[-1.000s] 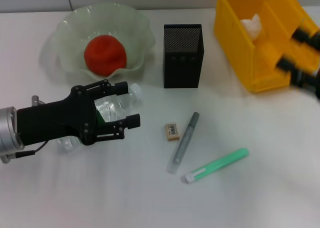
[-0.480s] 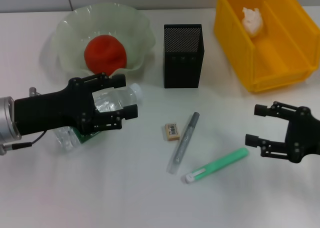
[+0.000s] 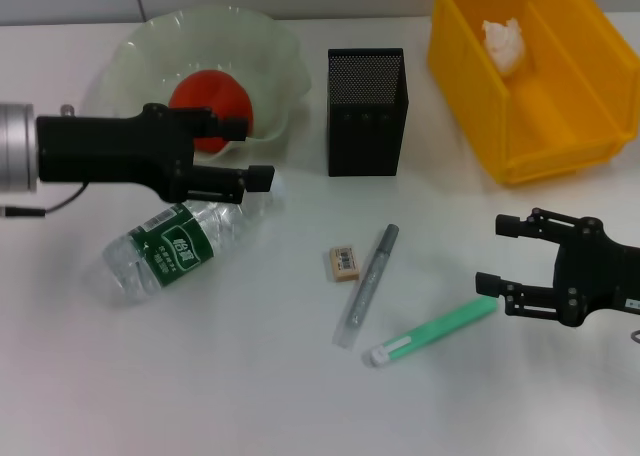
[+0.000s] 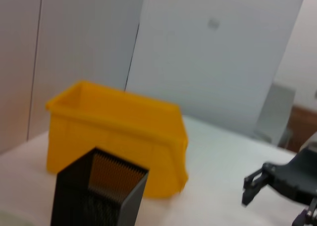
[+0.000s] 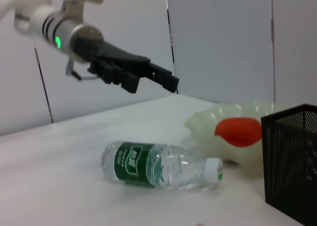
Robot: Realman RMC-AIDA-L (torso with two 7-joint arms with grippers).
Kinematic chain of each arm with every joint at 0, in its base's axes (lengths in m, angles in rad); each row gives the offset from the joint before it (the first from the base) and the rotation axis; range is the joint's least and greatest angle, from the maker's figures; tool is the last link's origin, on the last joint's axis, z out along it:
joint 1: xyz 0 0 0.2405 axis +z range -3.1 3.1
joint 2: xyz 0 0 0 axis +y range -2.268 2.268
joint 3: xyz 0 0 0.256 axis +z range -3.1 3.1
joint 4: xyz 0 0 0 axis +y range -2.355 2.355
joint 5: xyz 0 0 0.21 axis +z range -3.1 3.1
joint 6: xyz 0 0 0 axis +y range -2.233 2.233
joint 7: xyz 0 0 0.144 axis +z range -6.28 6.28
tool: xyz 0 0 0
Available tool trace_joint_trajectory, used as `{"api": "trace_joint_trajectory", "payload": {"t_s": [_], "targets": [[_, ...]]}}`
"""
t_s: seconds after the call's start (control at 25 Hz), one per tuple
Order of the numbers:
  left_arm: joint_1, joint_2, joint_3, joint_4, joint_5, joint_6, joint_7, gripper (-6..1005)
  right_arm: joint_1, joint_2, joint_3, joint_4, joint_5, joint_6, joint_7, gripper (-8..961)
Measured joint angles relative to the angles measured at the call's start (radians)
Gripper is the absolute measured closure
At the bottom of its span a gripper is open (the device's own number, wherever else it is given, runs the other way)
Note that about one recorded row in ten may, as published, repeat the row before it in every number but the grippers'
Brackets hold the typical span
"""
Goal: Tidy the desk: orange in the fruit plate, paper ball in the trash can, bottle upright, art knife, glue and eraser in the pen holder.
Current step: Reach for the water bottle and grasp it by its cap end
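I should next move my left gripper to the bottle's neck (image 3: 260, 202), just under its cap, and close it there to stand the bottle upright.
The bottle (image 3: 175, 241) lies on its side on the desk (image 3: 200, 376), cap toward the fruit plate (image 3: 270, 36); it also shows in the right wrist view (image 5: 158, 166). My left gripper (image 3: 250, 153) hangs open and empty above the bottle's cap end, partly covering the orange (image 3: 215, 101) in the plate. My right gripper (image 3: 495, 254) is open and empty just right of the glue (image 3: 432, 331). The art knife (image 3: 368, 284) and eraser (image 3: 343, 262) lie mid-desk. The paper ball (image 3: 503, 41) sits in the trash can (image 3: 530, 126). The pen holder (image 3: 367, 111) stands upright.
The trash can (image 4: 119, 132) and pen holder (image 4: 99, 196) show in the left wrist view, with my right gripper (image 4: 257, 184) farther off. The right wrist view shows my left gripper (image 5: 148, 77), the orange (image 5: 237, 129) and the pen holder (image 5: 292, 161).
My left gripper has drawn back off the bottle's label, which now lies uncovered. My right gripper has come from the trash can down beside the glue.
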Motion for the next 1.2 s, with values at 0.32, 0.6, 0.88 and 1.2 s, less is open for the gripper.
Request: {"api": "trace_joint_trajectory", "payload": {"t_s": [0.32,0.6,0.88,1.2], "targets": [[-0.151,-0.037,0.016,0.199,0.326,-0.025,-0.289,171,0.002,0.009,-0.002,-0.001,-0.013,0.033,-0.001,170],[-0.284,-0.043,0.210,0.243,0.488,-0.057,-0.532,172,0.003,0.010,-0.002,0.000,-0.013,0.039,-0.001,170],[-0.340,-0.048,0.379,0.254,0.551,-0.098,-0.702,173,0.003,0.012,-0.001,0.001,-0.013,0.049,-0.001,170],[-0.362,-0.051,0.508,0.224,0.606,-0.152,-0.827,174,-0.002,0.012,-0.001,0.001,-0.009,0.049,-0.001,170]]}}
